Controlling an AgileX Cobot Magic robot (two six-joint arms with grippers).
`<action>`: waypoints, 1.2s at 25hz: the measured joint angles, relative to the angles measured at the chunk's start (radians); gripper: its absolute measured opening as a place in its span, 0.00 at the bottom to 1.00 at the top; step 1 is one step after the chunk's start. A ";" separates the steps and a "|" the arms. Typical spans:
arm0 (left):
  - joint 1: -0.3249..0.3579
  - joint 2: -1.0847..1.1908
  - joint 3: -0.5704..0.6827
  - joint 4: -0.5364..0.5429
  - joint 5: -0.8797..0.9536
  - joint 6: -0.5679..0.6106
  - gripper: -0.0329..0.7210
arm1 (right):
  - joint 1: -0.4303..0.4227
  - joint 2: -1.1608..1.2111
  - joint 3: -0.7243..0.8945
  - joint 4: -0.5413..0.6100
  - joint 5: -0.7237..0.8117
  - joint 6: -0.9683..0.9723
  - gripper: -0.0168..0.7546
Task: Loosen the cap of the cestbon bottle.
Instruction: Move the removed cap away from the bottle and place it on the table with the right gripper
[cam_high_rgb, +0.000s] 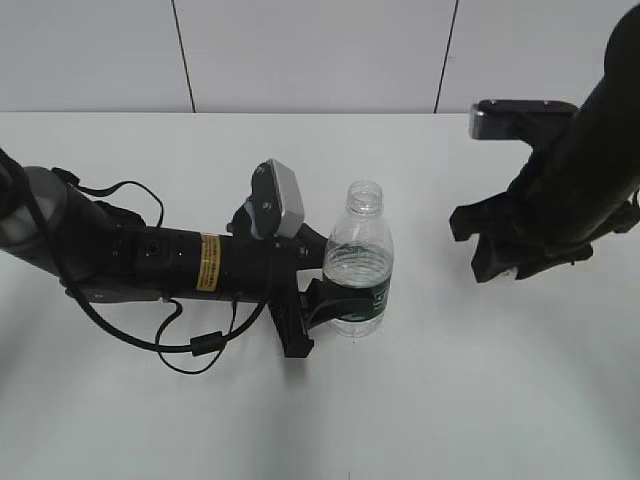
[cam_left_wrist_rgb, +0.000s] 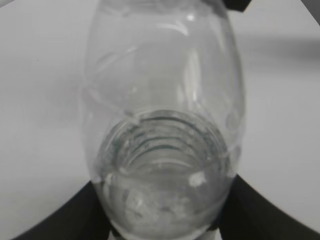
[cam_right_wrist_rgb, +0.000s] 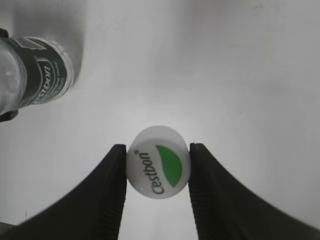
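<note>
My right gripper is to put the cap, now held between its fingers, down on the white table a short gap (cam_high_rgb: 466, 303) beside the cestbon bottle.
The cestbon bottle (cam_high_rgb: 358, 262) stands upright on the white table with its neck open and no cap on it. It fills the left wrist view (cam_left_wrist_rgb: 162, 115), and its green label shows at the top left of the right wrist view (cam_right_wrist_rgb: 37, 75). My left gripper (cam_high_rgb: 322, 305) is shut on the bottle's lower body. The cap (cam_right_wrist_rgb: 158, 161), white with a green leaf and "Cestbon" lettering, sits between the fingers of my right gripper (cam_right_wrist_rgb: 158, 167), which is shut on it. In the exterior view my right gripper (cam_high_rgb: 505, 262) hangs to the right of the bottle, apart from it; the cap is hidden there.
The white table (cam_high_rgb: 450, 400) spreads all around. A black cable (cam_high_rgb: 190, 345) loops below the left arm. A grey panelled wall (cam_high_rgb: 300, 50) stands behind the table's far edge.
</note>
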 joint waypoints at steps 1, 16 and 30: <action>0.000 0.000 0.000 0.000 0.000 0.000 0.52 | 0.000 0.002 0.031 0.004 -0.042 0.000 0.41; 0.000 0.000 0.000 0.000 0.000 0.000 0.52 | 0.000 0.190 0.101 0.006 -0.346 0.003 0.41; 0.000 0.000 0.000 0.000 0.000 0.000 0.52 | 0.000 0.198 0.101 0.005 -0.362 -0.025 0.70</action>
